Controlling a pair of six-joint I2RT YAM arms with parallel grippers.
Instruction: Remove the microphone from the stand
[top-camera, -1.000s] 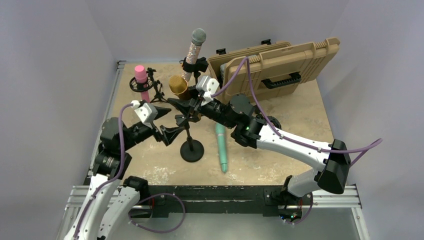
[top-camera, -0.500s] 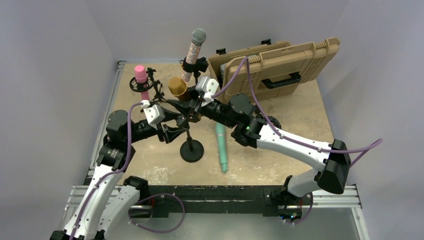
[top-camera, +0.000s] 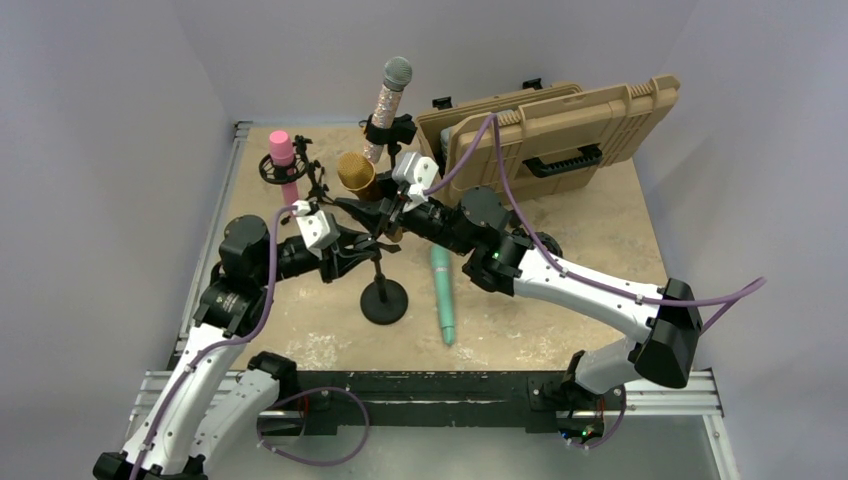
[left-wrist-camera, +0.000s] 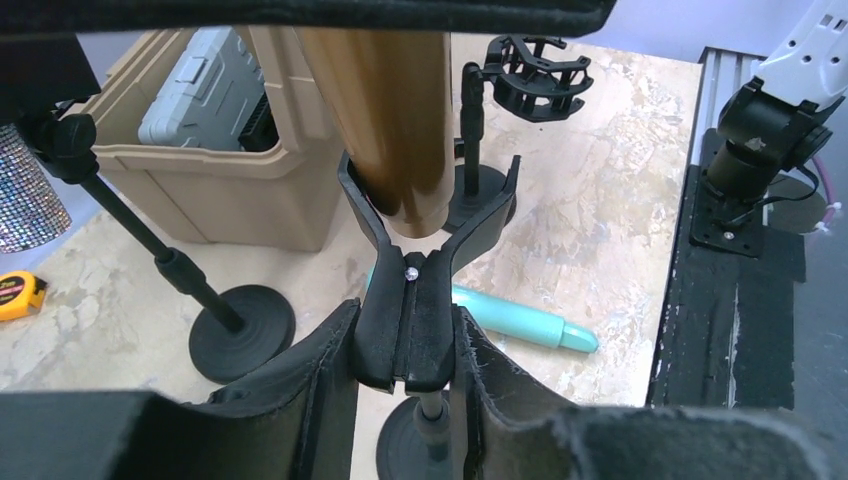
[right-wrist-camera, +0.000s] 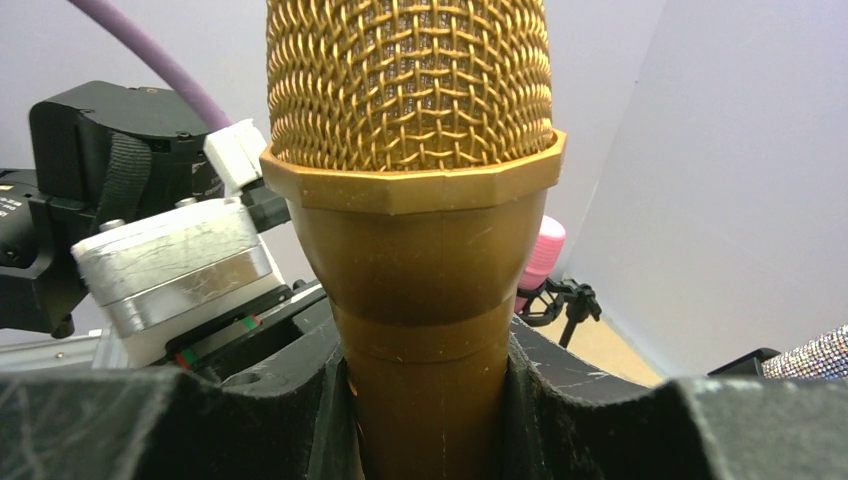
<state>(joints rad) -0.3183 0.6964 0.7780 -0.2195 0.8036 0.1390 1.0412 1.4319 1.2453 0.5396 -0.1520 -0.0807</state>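
The right gripper I use will release the gold microphone on the table (top-camera: 411, 286) between the stand's round base and the teal microphone.
A gold microphone (top-camera: 356, 172) with a mesh head (right-wrist-camera: 410, 80) is held tilted over the black clip (left-wrist-camera: 405, 320) of a round-based stand (top-camera: 384, 300). My right gripper (top-camera: 388, 212) is shut on the microphone's gold body (right-wrist-camera: 428, 400), just below the head. In the left wrist view the gold body (left-wrist-camera: 385, 120) hangs just over the clip's fork. My left gripper (left-wrist-camera: 405, 345) is shut on the clip's stem, one finger pressed to each side, above the stand's pole. In the top view my left gripper (top-camera: 366, 246) meets the stand from the left.
A teal microphone (top-camera: 442, 295) lies on the table right of the stand's base. A pink microphone (top-camera: 283, 155) and a glittery one (top-camera: 390, 100) stand on their own stands behind. An open tan case (top-camera: 550, 125) is at the back right. A yellow tape measure (left-wrist-camera: 20, 295) lies nearby.
My left arm has reached right to the stand and its jaws have closed from wide open onto the clip. The right gripper and gold microphone have not moved.
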